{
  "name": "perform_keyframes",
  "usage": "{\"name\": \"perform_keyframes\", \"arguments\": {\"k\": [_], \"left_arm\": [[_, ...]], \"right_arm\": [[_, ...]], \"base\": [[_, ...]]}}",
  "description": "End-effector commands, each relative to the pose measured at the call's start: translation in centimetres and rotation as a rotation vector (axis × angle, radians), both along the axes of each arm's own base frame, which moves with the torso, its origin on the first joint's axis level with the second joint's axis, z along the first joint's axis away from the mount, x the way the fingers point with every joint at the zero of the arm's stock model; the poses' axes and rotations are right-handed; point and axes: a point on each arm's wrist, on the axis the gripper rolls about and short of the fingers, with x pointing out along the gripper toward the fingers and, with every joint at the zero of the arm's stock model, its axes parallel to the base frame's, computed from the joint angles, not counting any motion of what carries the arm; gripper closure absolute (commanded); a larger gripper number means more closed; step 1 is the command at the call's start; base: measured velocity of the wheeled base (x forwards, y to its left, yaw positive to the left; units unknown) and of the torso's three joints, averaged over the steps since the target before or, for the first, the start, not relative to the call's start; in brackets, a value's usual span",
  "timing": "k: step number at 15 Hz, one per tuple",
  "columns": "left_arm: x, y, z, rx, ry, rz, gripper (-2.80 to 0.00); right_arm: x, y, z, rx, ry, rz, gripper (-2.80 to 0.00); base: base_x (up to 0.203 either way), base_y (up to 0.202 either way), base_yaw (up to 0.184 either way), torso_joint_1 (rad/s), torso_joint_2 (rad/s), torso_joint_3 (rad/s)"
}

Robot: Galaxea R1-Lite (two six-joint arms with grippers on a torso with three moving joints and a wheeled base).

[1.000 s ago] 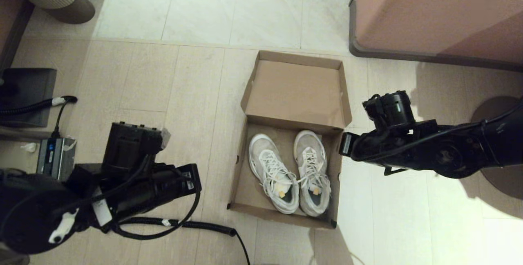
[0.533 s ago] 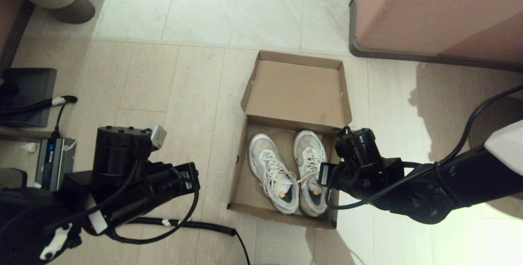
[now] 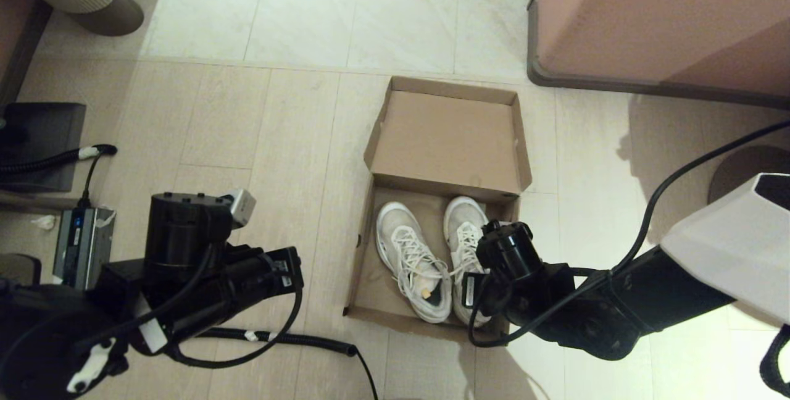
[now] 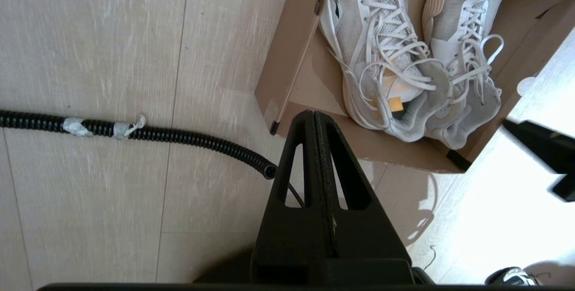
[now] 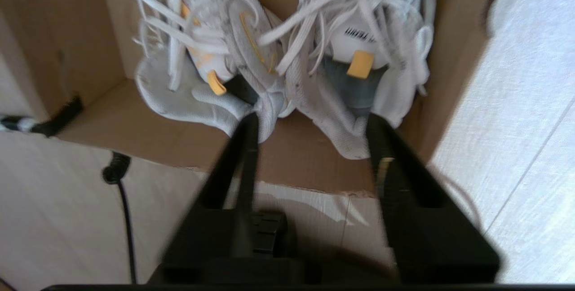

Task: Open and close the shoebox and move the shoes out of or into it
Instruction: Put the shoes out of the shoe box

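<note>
My right gripper is going to close on the touching inner sides (image 3: pixel 451 281) (image 5: pixel 280 67) of both white sneakers, next to their ankle openings, because that grip lifts them together.
The brown cardboard shoebox (image 3: pixel 361 283) lies open on the floor, its lid (image 3: pixel 447 141) folded back on the far side. Both white sneakers sit inside, toes toward the lid: the left shoe (image 3: pixel 410 261) and the right shoe (image 3: pixel 466 236). My right arm (image 3: pixel 531 301) reaches over the box's near right corner and covers that shoe's heel. In the right wrist view the right gripper (image 5: pixel 312 122) is open, its fingers over the two shoes' heels, one at each shoe (image 5: pixel 355 102), just above the near wall. My left gripper (image 4: pixel 312 115) is shut and empty, hanging over the floor near the box's left corner (image 4: pixel 274 102).
A large pinkish-brown cabinet (image 3: pixel 660 17) stands at the far right. A black coiled cable (image 3: pixel 296 339) runs along the floor in front of the box. A small grey device (image 3: pixel 83 236) and a dark box (image 3: pixel 43 141) lie at the left.
My right arm has swung from the box's right side down and in toward the near right corner, over the right shoe's heel. The left arm shifted only slightly.
</note>
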Motion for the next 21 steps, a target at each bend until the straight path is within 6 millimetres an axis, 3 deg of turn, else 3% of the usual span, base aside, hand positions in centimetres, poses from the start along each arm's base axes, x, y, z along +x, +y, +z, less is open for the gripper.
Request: {"name": "perform_keyframes", "arguments": {"k": [1,6,15,21], "left_arm": [[-0.1,0.1,0.4,-0.009,-0.015,0.002,0.00],[-0.7,0.4,1.5,-0.027,-0.053,0.003,0.00],[-1.4,0.7,2.7,-0.046,-0.094,0.004,0.00],[-1.8,1.0,3.1,-0.056,-0.110,0.007,0.00]], "right_arm": [[0.6,0.7,-2.3,-0.024,0.028,0.001,-2.80],[2.0,3.3,-4.3,-0.050,-0.006,0.013,-2.80],[4.9,5.9,-9.0,-0.137,-0.007,0.076,-2.80],[7.5,5.3,-9.3,-0.132,-0.032,0.039,-2.80]], "base": [[0.000,0.000,0.000,0.000,0.00,0.000],[0.000,0.000,0.000,0.000,0.00,0.000],[0.000,0.000,0.000,0.000,0.00,0.000],[0.000,0.000,0.000,0.000,0.00,0.000]]}}
